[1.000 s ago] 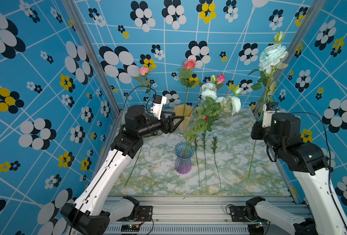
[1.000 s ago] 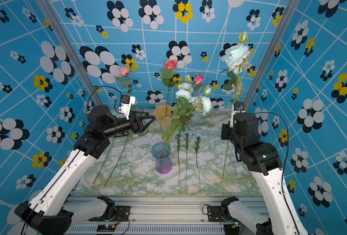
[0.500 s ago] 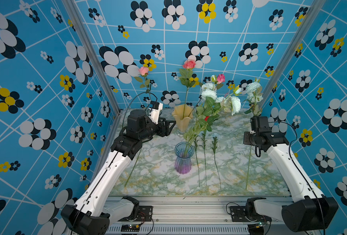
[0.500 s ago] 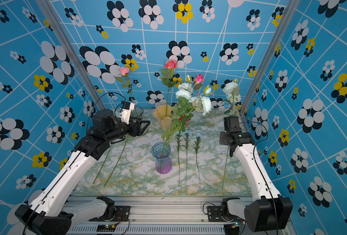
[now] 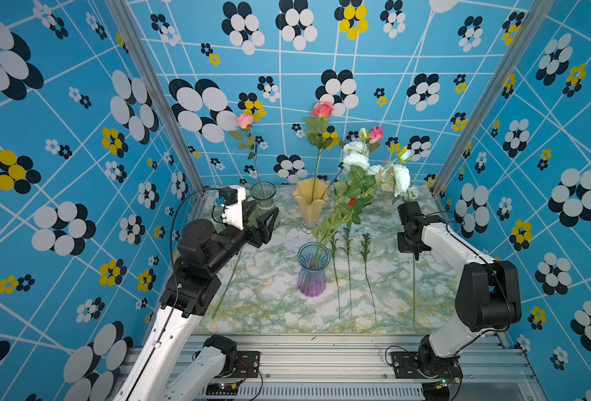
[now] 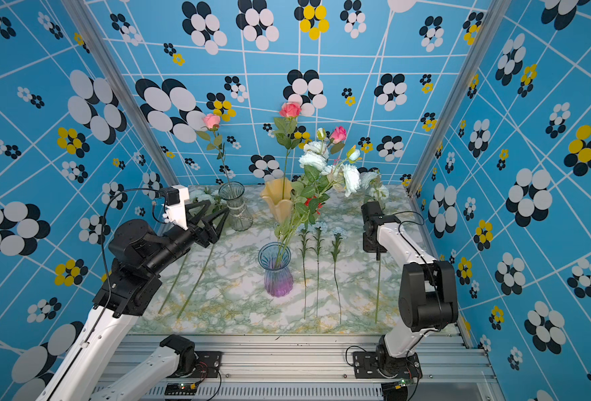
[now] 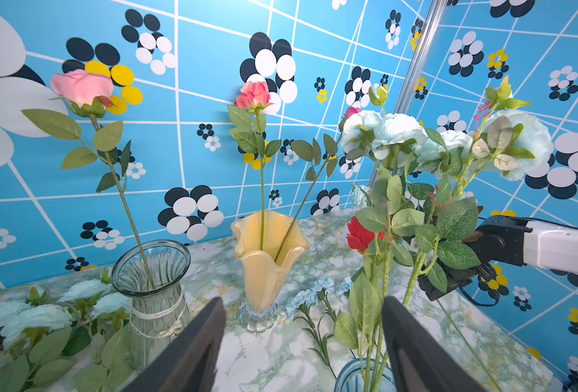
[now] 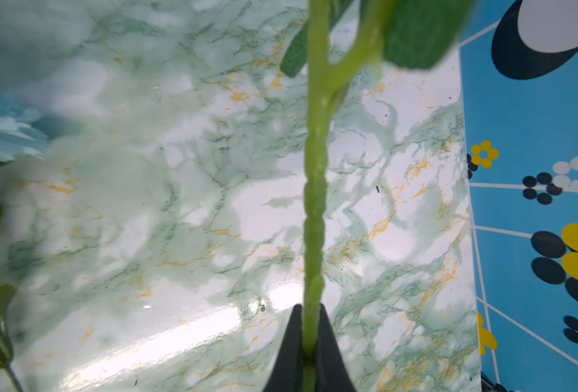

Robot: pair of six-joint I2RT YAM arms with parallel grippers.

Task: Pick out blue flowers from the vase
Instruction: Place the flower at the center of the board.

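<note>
My right gripper needs to put the blue flower down on the marble table (image 5: 399, 257) (image 8: 197, 202) next to the small blue carnations.
The purple-tinted glass vase (image 5: 310, 274) (image 6: 275, 274) stands mid-table and holds a leafy spray of pale blue flowers (image 5: 356, 161) (image 7: 396, 130) together with a red rose. My right gripper (image 8: 309, 307) (image 5: 413, 252) is shut on the green stem (image 8: 314, 203) (image 6: 377, 288) of another blue flower, low over the table's right side. Its bloom (image 6: 374, 184) points to the back wall. Three small blue carnations (image 5: 366, 232) (image 6: 318, 264) lie right of the vase. My left gripper (image 7: 303, 305) (image 5: 268, 208) is open and empty, left of the vases.
A clear glass vase (image 5: 263, 199) with one pink rose and a yellow vase (image 5: 310, 201) with pink roses stand at the back. More blue blooms (image 7: 26, 315) lie at the back left, their stems (image 6: 197, 281) running forward. Patterned walls close in on three sides.
My right arm has come down from high up with the blue flower, which now runs low along the table. My left gripper has drawn back leftward from the yellow vase.
</note>
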